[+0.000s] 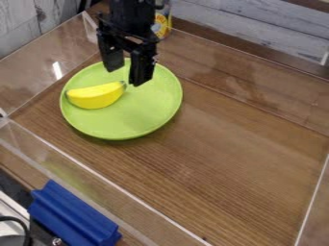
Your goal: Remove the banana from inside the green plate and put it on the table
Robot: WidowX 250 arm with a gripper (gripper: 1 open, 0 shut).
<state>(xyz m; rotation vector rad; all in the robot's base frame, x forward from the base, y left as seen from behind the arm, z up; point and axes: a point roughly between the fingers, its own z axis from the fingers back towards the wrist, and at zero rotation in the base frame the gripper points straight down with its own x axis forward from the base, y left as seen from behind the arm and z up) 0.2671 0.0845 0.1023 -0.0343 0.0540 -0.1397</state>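
Next, my gripper needs to go down to the yellow banana's middle (98, 95) inside the green plate and close there.
The yellow banana (95, 94) lies inside the green plate (144, 113), on the plate's left half, its dark tip toward the right. My black gripper (127, 66) hangs pointing down over the plate's far edge, just above and right of the banana. Its two fingers (144, 70) stand apart with nothing between them, so it is open and clear of the banana. The plate rests on the brown wood-grain table (232, 144).
Clear acrylic walls (38, 154) run round the table's edges. A blue object (71, 221) sits outside the near-left wall. A yellow item (160, 21) stands behind the arm at the back.
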